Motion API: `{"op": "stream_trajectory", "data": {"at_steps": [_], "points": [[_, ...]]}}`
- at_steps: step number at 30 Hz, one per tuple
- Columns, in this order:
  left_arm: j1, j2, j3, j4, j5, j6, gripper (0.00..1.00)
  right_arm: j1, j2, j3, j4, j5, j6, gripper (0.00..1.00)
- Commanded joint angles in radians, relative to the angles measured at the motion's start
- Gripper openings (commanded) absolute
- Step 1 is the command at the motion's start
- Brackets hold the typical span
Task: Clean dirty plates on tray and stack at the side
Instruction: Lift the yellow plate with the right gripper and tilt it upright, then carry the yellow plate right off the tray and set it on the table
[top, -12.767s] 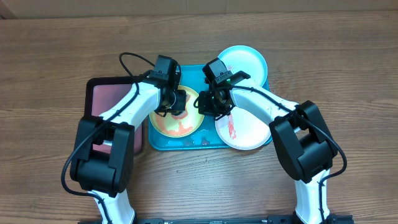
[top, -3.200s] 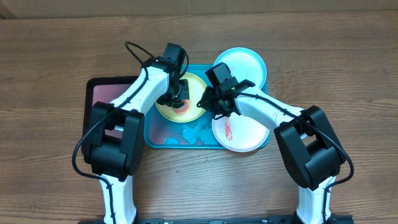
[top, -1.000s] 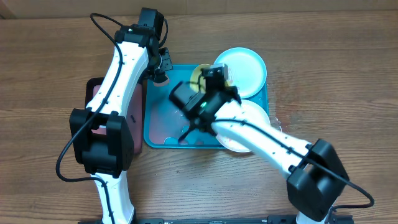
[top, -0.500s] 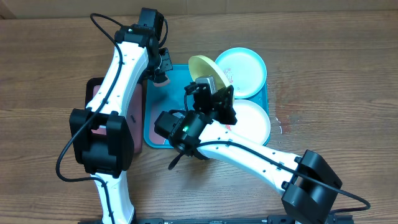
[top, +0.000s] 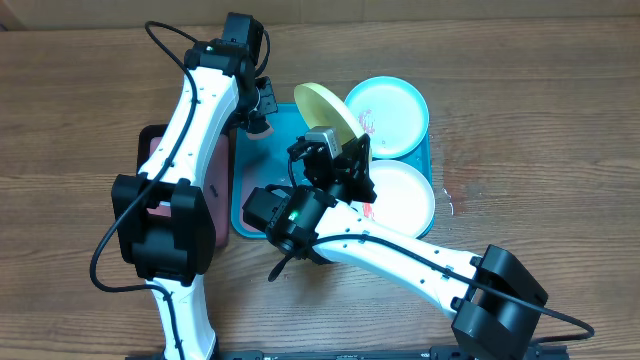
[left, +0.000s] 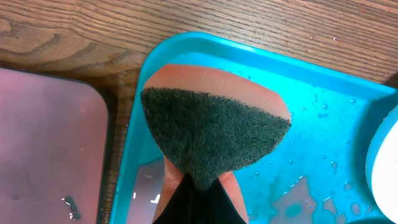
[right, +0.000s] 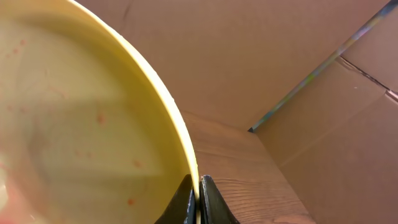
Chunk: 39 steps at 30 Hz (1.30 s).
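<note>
My right gripper will set the yellow-green plate down on the wooden table (top: 490, 160) beside the teal tray, near that tray's light blue plate.
My right gripper (top: 338, 135) is shut on the rim of the yellow-green plate (top: 322, 108) and holds it tilted on edge above the teal tray (top: 252, 180). In the right wrist view the plate (right: 81, 124) shows small red specks, with its rim pinched between the fingers (right: 198, 190). My left gripper (top: 258, 112) is shut on a green-and-orange sponge (left: 211, 130) over the tray's far left corner (left: 323, 81); its fingertips (left: 202, 190) pinch the sponge. The light blue plate (top: 390, 115) with red marks lies at the tray's far right. The white plate (top: 402, 195) lies at its near right, partly hidden by my right arm.
A smaller black-rimmed tray with a pink inside (top: 152, 155) sits left of the teal tray, mostly under my left arm; it also shows in the left wrist view (left: 50, 137). Pinkish water pools on the teal tray's floor (left: 305, 193). Wooden table (top: 540, 120) all round.
My right arm has swung over the tray and lifted the yellow-green plate up off it, tilting it on edge. My left arm with the sponge has moved up and over to the tray's far left corner.
</note>
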Motion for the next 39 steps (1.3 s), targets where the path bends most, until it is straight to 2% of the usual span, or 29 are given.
{"op": "stream_trajectory", "data": {"at_steps": [1, 4, 13, 25, 31, 39], "points": [[0.005, -0.003, -0.008, 0.001, -0.013, -0.014, 0.04, 0.005, -0.031, 0.02, 0.002, 0.039, 0.027, 0.04], [0.005, -0.003, -0.008, 0.0, -0.013, -0.014, 0.04, 0.005, -0.031, 0.02, 0.002, -0.001, 0.029, 0.04], [0.005, -0.003, -0.008, 0.001, -0.018, -0.014, 0.04, -0.069, -0.031, 0.02, 0.01, -0.351, 0.06, 0.04], [0.003, -0.003, -0.008, -0.023, -0.034, -0.012, 0.04, -0.164, -0.031, 0.02, 0.03, -0.612, 0.039, 0.04], [0.003, -0.003, -0.008, -0.026, -0.034, -0.005, 0.04, -0.207, -0.031, 0.02, 0.1, -0.777, -0.062, 0.04], [0.003, -0.003, -0.008, -0.03, -0.034, 0.025, 0.04, -0.342, -0.034, 0.02, 0.161, -1.048, -0.177, 0.04]]}}
